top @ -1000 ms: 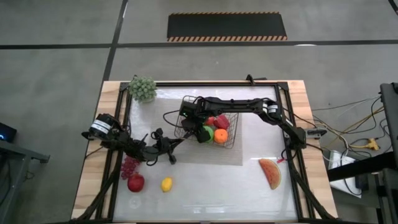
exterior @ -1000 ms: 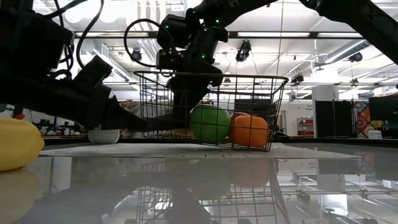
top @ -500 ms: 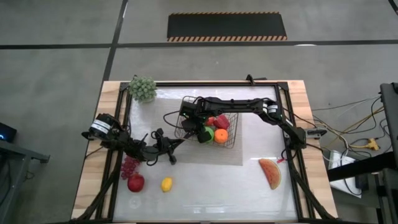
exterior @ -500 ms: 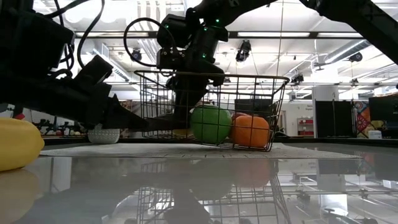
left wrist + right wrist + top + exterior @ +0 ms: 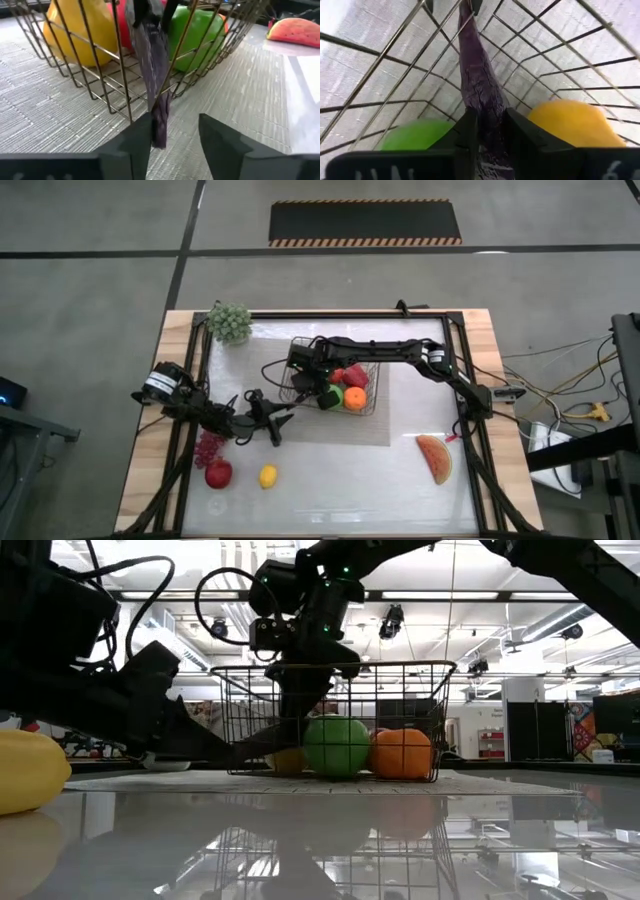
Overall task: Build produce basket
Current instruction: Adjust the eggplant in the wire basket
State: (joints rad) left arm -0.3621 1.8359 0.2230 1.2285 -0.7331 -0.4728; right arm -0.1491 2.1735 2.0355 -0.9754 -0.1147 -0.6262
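Next, my left gripper should go to the wire basket's rim at the corner (image 5: 284,401) closest to the grapes and close there.
The dark wire basket (image 5: 372,385) (image 5: 400,690) stands on a grey mat and holds a green fruit (image 5: 333,395), an orange (image 5: 354,397), red produce (image 5: 355,375) and a yellow pear (image 5: 575,125). My right gripper (image 5: 308,375) (image 5: 490,122) reaches into the basket's left end, shut on the purple eggplant (image 5: 480,90). The eggplant's tip (image 5: 159,125) pokes out through the mesh wall. My left gripper (image 5: 285,415) (image 5: 175,135) is open, low on the mat outside that wall, a finger on either side of the tip. My right gripper pinches the eggplant's thick part (image 5: 487,112) between its two fingers, coming down into the basket at a slant. The eggplant runs on along the fingers and its far end (image 5: 466,15) passes out through the mesh wall. My left gripper: one finger (image 5: 137,142) stands right beside the eggplant's tip; whether it touches, I cannot tell.
On the table's near left lie dark-red grapes (image 5: 207,446), a red apple (image 5: 218,473) and a lemon (image 5: 268,476) (image 5: 30,770). A watermelon slice (image 5: 435,458) lies near right. A pale grey-green bunch (image 5: 229,322) sits at the far left corner. A black frame (image 5: 470,430) edges the table.
The basket, earlier tipped with its left end raised, has come down and now stands level on the mat, shifted slightly to the left. The right gripper has hardly moved, still holding the eggplant. The fruits inside have settled.
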